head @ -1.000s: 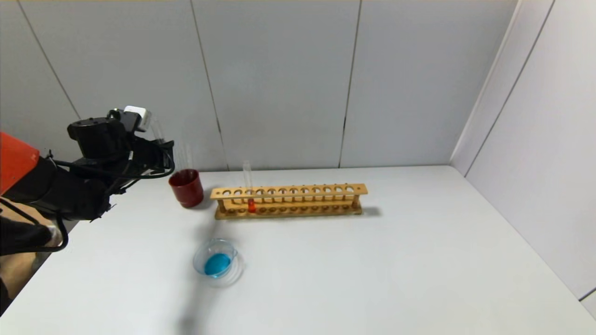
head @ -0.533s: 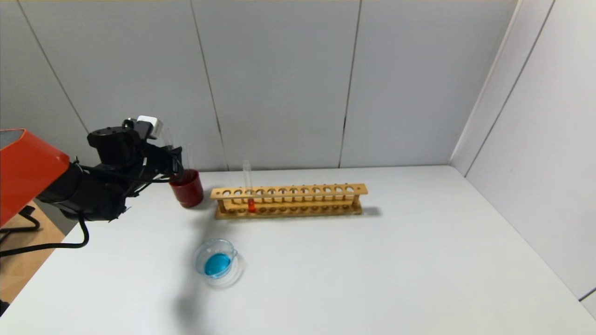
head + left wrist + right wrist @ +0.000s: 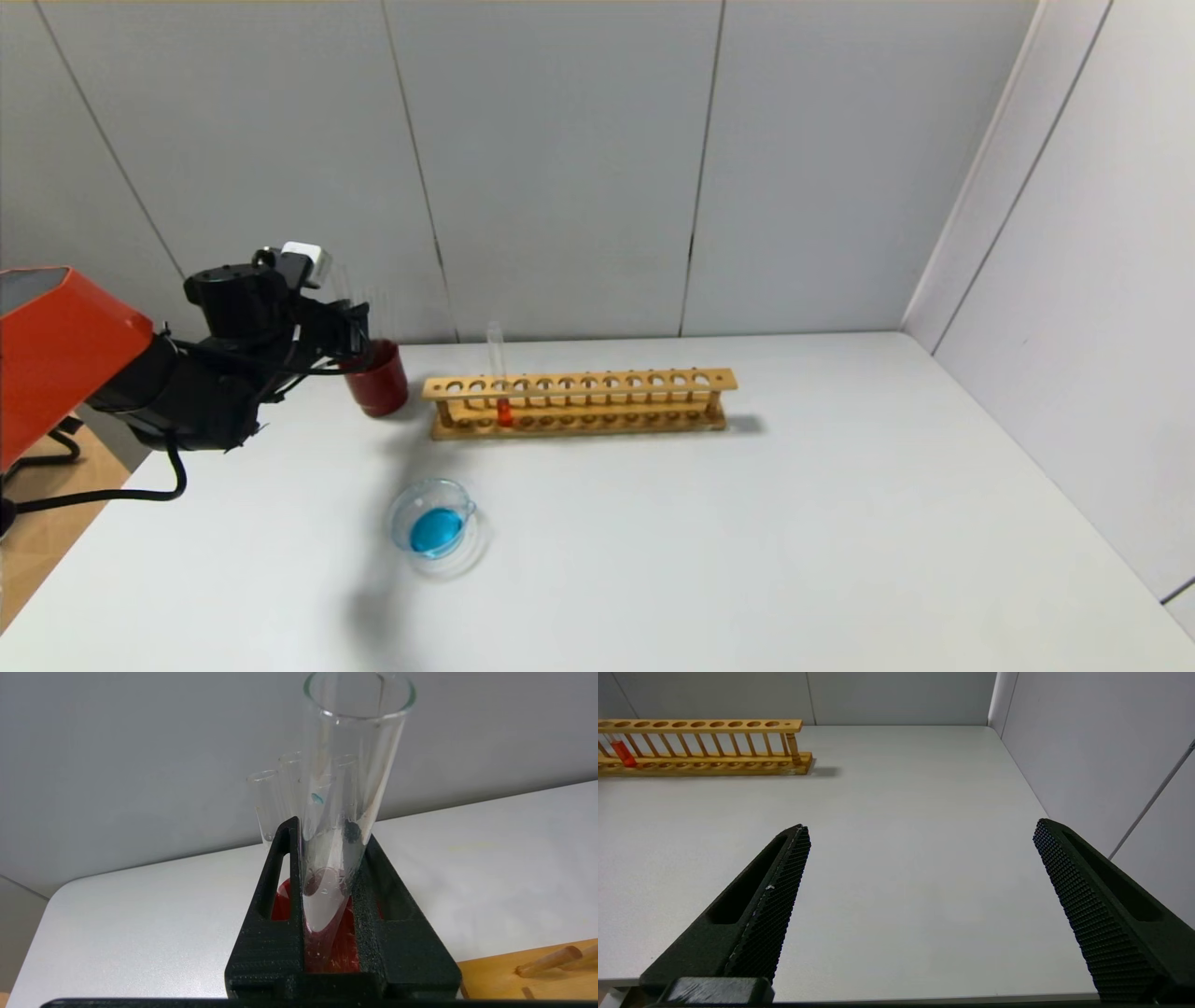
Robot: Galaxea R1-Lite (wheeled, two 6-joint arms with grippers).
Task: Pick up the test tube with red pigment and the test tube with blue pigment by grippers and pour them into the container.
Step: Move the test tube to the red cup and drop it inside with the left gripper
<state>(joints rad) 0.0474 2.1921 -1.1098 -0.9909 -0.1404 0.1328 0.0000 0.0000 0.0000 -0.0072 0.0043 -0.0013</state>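
Note:
My left gripper should release the clear test tube, now hanging at the cup's mouth, in the dark red cup (image 3: pixel 365 357) (image 3: pixel 331 930), next to the empty clear tubes.
My left gripper (image 3: pixel 358 332) is at the back left, over the dark red cup (image 3: pixel 375 377), shut on a clear test tube (image 3: pixel 343 788) that holds only a teal-blue speck; its rounded end hangs at the cup's mouth (image 3: pixel 345 947). The test tube with red pigment (image 3: pixel 501 385) stands upright in the wooden rack (image 3: pixel 597 383) and also shows in the right wrist view (image 3: pixel 621 752). The container (image 3: pixel 434 527), a low clear glass dish, sits on the table in front of the cup and holds blue liquid. My right gripper (image 3: pixel 922 826) is open and empty, high over the table's right front.
Several empty clear tubes (image 3: pixel 268 805) stand in the red cup behind the held one. The rack (image 3: pixel 705 742) lies along the back of the white table (image 3: pixel 794 541). Grey walls close the back and right sides.
My left arm has moved right and down with the tube, from left of the red cup to right over it. The dish, rack and red tube have not moved.

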